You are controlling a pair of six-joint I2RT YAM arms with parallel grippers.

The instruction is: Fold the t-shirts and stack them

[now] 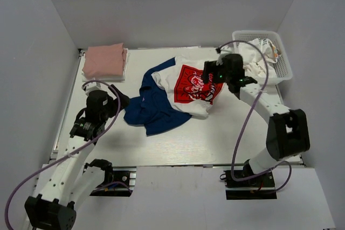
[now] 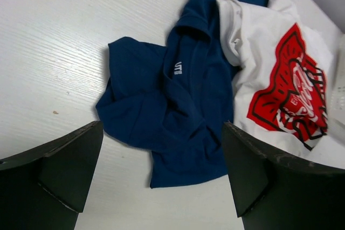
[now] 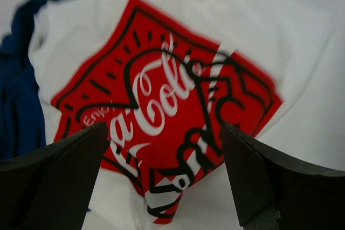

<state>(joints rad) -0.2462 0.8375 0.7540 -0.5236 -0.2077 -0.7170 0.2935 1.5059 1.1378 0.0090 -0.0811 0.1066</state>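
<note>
The loose corner (image 1: 132, 100) (image 2: 119, 47) of the navy t-shirt is the one nearest the folded dusty-pink t-shirt. My left gripper needs to close on it.
A crumpled navy t-shirt (image 1: 152, 107) lies mid-table, also in the left wrist view (image 2: 178, 106). A white t-shirt with a red graphic (image 1: 191, 85) lies partly over its right side; it shows in the left wrist view (image 2: 280, 79) and fills the right wrist view (image 3: 178, 106). A folded dusty-pink t-shirt (image 1: 104, 61) lies at the back left. My left gripper (image 1: 119, 100) is open and empty, left of the navy shirt (image 2: 161, 187). My right gripper (image 1: 207, 75) is open and empty, hovering over the red print (image 3: 161, 187).
A white lattice basket (image 1: 272, 57) at the back right holds more white cloth (image 1: 250, 57). Grey walls enclose the table (image 1: 215, 133) on three sides. The pink shirt rests on a white folded layer at the left edge.
</note>
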